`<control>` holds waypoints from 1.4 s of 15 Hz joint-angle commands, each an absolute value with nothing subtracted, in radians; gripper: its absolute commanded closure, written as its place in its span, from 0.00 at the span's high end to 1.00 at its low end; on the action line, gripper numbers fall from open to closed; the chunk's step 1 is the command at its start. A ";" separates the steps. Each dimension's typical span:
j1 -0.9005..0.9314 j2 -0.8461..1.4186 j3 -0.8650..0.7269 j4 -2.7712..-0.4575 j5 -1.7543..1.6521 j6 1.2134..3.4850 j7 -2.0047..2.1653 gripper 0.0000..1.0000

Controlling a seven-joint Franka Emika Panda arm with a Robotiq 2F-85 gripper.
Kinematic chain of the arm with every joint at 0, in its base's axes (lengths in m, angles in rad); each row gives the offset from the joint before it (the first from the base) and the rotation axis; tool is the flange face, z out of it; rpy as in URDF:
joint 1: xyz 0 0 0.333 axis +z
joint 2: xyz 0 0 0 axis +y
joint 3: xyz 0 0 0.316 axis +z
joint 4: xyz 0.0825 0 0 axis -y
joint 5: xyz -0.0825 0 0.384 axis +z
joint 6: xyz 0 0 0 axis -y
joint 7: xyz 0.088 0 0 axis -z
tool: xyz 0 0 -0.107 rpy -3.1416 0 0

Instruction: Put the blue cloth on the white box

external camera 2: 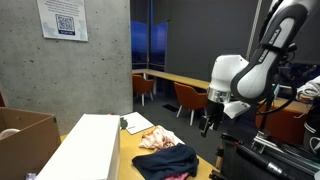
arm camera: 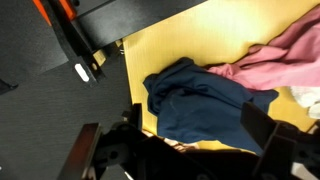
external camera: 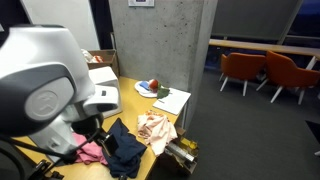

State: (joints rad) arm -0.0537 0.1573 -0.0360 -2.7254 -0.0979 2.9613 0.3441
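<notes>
I will next lower my gripper to the crumpled middle [external camera: 124, 149] [arm camera: 191, 115] of the blue cloth that is beside the pink cloth, and close it there.
The blue cloth [arm camera: 195, 100] lies crumpled on the yellow table; it shows in both exterior views [external camera: 125, 150] [external camera 2: 165, 162]. The white box [external camera 2: 90, 145] is a long flat block beside the cloth, and it also shows in an exterior view [external camera: 104, 97]. My gripper [arm camera: 200, 130] is open. Its two dark fingers stand wide apart above the near edge of the blue cloth and hold nothing. In an exterior view the gripper [external camera 2: 208, 125] hangs above the table, a little off the cloths.
A pink cloth [arm camera: 285, 55] [external camera 2: 158, 138] lies against the blue one. A cardboard box [external camera 2: 25, 135] stands past the white box. A plate with items [external camera: 150, 87] and white paper [external camera: 172, 100] lie on the table. The table edge and dark floor [arm camera: 60, 110] are close by.
</notes>
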 commanded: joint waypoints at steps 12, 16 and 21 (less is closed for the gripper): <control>0.294 0.955 -0.235 -2.187 0.131 3.220 0.359 0.74; 0.308 0.974 -0.248 -2.207 0.187 3.288 0.344 0.42; 0.347 0.886 -0.298 -2.295 0.259 3.361 0.323 0.05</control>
State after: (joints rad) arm 0.3040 0.9628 -0.2550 -2.2245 0.1965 3.3245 0.3576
